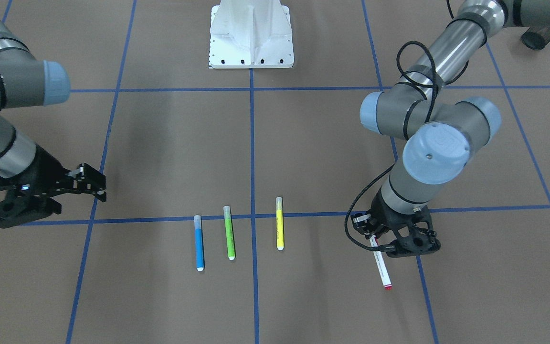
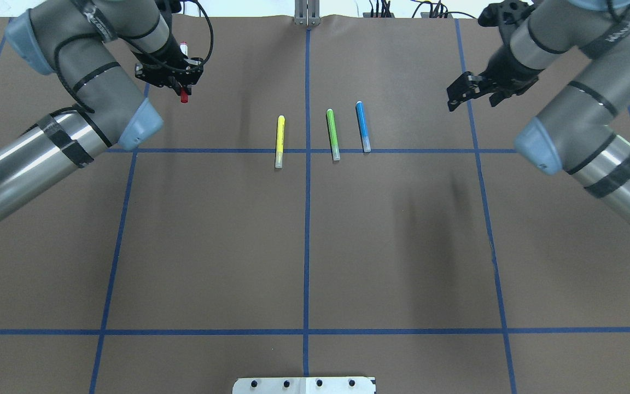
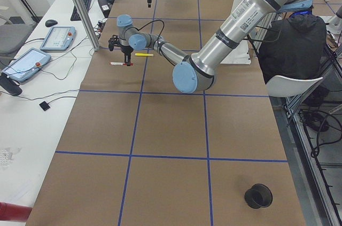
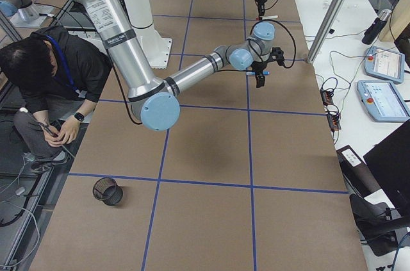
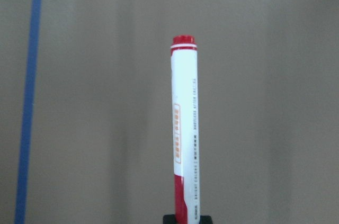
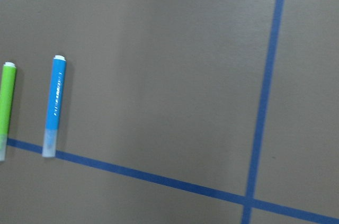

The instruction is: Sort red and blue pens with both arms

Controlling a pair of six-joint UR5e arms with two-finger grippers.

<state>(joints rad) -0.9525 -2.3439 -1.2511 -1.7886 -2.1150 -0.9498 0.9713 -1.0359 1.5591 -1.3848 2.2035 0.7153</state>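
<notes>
The robot's right gripper should next move to the blue pen's pale end [image 1: 198,223] [image 6: 50,142], the one toward the white pedestal base, and close there.
My left gripper [image 1: 373,236] is shut on the red cap end of a white-barrelled red marker [image 1: 381,265], held low over the table at my far left. In the left wrist view the marker [image 5: 184,128] points away from the fingers, red end outermost. The blue pen [image 1: 199,242] lies flat near the table's middle, next to a green pen [image 1: 229,232] and a yellow pen [image 1: 280,223]. My right gripper [image 1: 100,186] hangs open and holds nothing, well to the right of the blue pen [image 2: 363,126]. The blue pen [image 6: 54,106] shows at the left of the right wrist view.
The white pedestal base [image 1: 251,36] stands at the robot's side of the table. A black cup [image 3: 258,196] sits near the table's left end and another [image 4: 107,190] near its right end. A person [image 4: 48,85] crouches beside the table. Blue tape lines grid the brown surface.
</notes>
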